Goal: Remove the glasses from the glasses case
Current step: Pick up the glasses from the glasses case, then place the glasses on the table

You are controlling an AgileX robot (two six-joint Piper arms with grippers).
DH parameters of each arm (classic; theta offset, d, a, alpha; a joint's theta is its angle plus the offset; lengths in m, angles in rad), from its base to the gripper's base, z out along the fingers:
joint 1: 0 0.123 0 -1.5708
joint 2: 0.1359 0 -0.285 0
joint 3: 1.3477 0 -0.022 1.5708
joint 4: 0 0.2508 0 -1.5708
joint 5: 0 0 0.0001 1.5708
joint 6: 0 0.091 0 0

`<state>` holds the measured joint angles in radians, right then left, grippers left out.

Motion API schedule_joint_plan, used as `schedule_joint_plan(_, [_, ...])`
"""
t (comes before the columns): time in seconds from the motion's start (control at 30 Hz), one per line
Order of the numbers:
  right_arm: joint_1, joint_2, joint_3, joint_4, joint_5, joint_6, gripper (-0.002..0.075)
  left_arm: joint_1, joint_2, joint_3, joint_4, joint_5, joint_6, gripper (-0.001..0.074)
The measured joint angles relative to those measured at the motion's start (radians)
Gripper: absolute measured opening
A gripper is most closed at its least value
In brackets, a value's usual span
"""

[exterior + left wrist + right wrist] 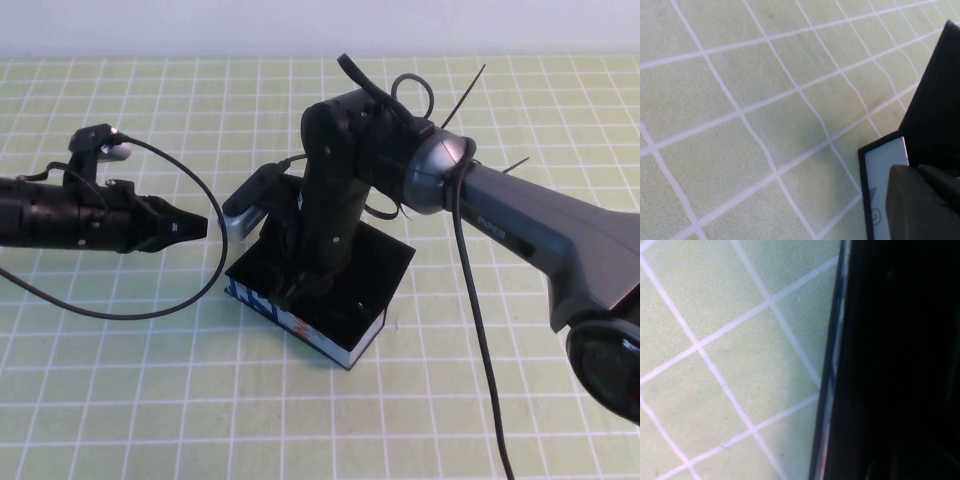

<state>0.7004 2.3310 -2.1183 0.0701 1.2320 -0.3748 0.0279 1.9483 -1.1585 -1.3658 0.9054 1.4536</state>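
Next, my right gripper lets go of the glasses on the green mat (467,277) beside the glasses case, below its own hanging cable.
The glasses case (345,300) is a black open box mid-table with a white-blue side panel (300,325) facing me. My right gripper (300,285) reaches down into the case near its left end, and the arm covers the inside. The glasses are hidden. The right wrist view shows only the case's dark wall and rim (832,370) next to the mat. My left gripper (192,227) hovers left of the case, pointing at it, shut and empty, a short gap away. The left wrist view shows its fingertips (920,205) near the case's corner (935,100).
A green mat with a white grid (120,380) covers the table. The left arm's black cable (200,270) loops over the mat left of the case. The right arm's cable (475,330) hangs down to the right of the case.
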Motion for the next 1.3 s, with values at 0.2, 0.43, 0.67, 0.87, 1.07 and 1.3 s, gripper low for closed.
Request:
schedule_joint_plan(0.2, [0.000,-0.036,-0.028,-0.022,0.000,0.012,0.0064,0.000,0.000,0.000,0.000,0.019,-0.006,-0.0004])
schedule_joint_plan(0.43, [0.000,-0.172,-0.040,-0.026,0.004,0.068,0.0063,0.000,-0.071,0.000,0.007,0.026,-0.026,-0.0004])
schedule_joint_plan(0.67, [-0.060,-0.298,-0.024,-0.089,0.012,0.211,0.0063,0.000,-0.192,0.023,0.013,-0.005,-0.030,-0.0004])
schedule_joint_plan(0.87, [-0.218,-0.424,0.127,-0.060,0.012,0.284,0.0063,0.000,-0.319,0.139,-0.022,-0.138,-0.004,-0.0004])
schedule_joint_plan(1.07, [-0.322,-0.483,0.342,-0.024,0.002,0.349,0.0063,0.000,-0.436,0.256,-0.171,-0.183,0.095,-0.0004])
schedule_joint_plan(1.3, [-0.326,-0.485,0.553,0.048,-0.206,0.387,0.0062,0.000,-0.562,0.392,-0.279,-0.192,0.165,-0.0004])
